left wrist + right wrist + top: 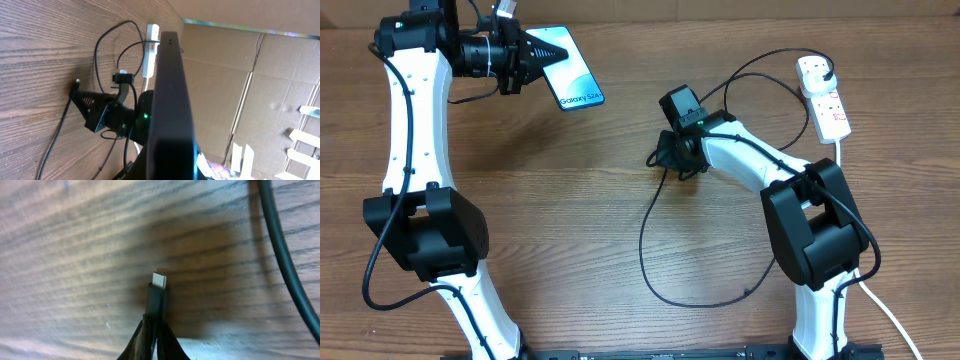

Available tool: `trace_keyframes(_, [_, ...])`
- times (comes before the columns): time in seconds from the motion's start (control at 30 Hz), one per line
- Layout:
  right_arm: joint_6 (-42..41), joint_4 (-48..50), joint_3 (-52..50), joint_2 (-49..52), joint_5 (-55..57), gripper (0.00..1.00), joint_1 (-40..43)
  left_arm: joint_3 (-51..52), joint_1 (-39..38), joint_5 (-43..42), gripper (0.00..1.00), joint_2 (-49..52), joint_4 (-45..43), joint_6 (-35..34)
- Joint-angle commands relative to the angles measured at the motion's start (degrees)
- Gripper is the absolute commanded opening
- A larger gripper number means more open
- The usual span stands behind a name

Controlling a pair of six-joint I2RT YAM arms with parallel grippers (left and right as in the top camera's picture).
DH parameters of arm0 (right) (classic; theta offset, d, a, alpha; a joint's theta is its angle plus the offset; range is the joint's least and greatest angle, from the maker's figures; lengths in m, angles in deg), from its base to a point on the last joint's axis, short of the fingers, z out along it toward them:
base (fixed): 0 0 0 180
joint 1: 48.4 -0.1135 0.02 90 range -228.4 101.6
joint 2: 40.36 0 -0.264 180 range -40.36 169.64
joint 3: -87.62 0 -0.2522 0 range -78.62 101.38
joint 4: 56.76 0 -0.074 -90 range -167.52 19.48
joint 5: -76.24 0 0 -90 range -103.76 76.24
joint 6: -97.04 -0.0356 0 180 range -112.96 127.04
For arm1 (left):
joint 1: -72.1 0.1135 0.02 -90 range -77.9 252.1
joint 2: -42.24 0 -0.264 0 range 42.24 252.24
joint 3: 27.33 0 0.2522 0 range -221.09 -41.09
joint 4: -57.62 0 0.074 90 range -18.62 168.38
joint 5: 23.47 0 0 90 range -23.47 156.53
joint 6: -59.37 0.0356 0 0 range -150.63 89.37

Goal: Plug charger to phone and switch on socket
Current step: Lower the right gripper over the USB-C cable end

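My right gripper holds the black connector far behind its silver tip; next I open, retake it closer to the connector's tip (157,293), then lift.
The phone (572,68), light blue screen with dark text, is held at the table's back left, and my left gripper (542,58) is shut on its left edge. The left wrist view shows it edge-on as a dark slab (170,100). My right gripper (657,157) is low over mid-table, shut on the charger's small black connector (157,300), whose silver tip (160,279) sticks out past the fingers (167,342) just above the wood. The charger cable (645,250) loops across the table to the white socket (825,95) at the back right.
A thick white cord (880,300) runs from the socket down the right edge. The right arm's base (815,230) stands front right and the left arm's base (430,235) front left. Cardboard walls (250,90) stand behind the table.
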Motion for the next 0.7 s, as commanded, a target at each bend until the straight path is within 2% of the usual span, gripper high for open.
trace_keyframes(0.0, [14.7, -4.3, 4.7, 1.4, 2.5, 0.04, -0.2, -0.8, -0.3, -1.9, 0.04, -0.4, 0.4, 1.1])
trace_keyframes(0.1, [21.5, -8.5, 6.3, 1.4, 4.6, 0.04, -0.2, -0.8, -0.3, -1.9, 0.04, -0.4, 0.4, 1.1])
trace_keyframes(0.17, [22.6, -9.6, 6.3, 1.4, 5.0, 0.04, -0.2, -0.8, -0.3, -1.9, 0.04, -0.4, 0.4, 1.1])
trace_keyframes(0.4, [18.6, -8.9, 6.1, 1.6, -0.2, 0.04, -0.2, -0.8, -0.3, -1.9, 0.04, -0.4, 0.8, 1.1])
trace_keyframes(0.67, [16.3, -7.3, 6.0, 1.7, -0.6, 0.06, -0.2, -0.8, -0.3, -1.8, 0.05, -0.4, 0.8, 1.1])
